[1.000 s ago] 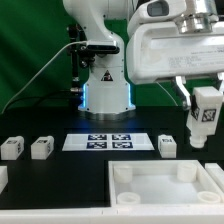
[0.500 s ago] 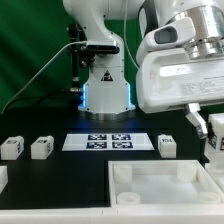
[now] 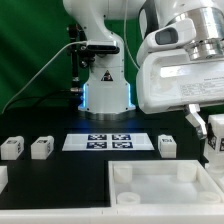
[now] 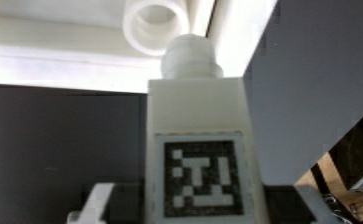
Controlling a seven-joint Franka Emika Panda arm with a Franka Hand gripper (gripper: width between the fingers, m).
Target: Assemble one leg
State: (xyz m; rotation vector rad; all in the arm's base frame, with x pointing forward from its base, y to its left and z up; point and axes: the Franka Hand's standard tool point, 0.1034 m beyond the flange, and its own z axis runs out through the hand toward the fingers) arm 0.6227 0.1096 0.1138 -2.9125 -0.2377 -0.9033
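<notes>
Next, my gripper releases the leg standing in the white panel's front corner socket (image 3: 209, 194) (image 4: 157, 22), just below where I hold it.
My gripper (image 3: 212, 136) is shut on a leg (image 3: 214, 142), a white block with a black-and-white tag, held at the exterior view's far right above the right rear corner of the white panel (image 3: 160, 183). In the wrist view the held leg (image 4: 199, 120) stands between my fingers (image 4: 107, 203), tag facing the camera. Its narrow end points at a round corner socket (image 4: 157, 22) of the panel. Three other legs rest on the table: two at the left (image 3: 11, 148) (image 3: 41, 148) and one at the right (image 3: 168, 146).
The marker board (image 3: 107, 142) lies on the table in front of the arm's base (image 3: 105, 92). The panel fills the front right of the table. A further white part (image 3: 2, 178) shows at the left edge.
Since one second ago my gripper has moved to the exterior view's right and a little lower with the leg in it. In the last half second my gripper has moved only very slightly.
</notes>
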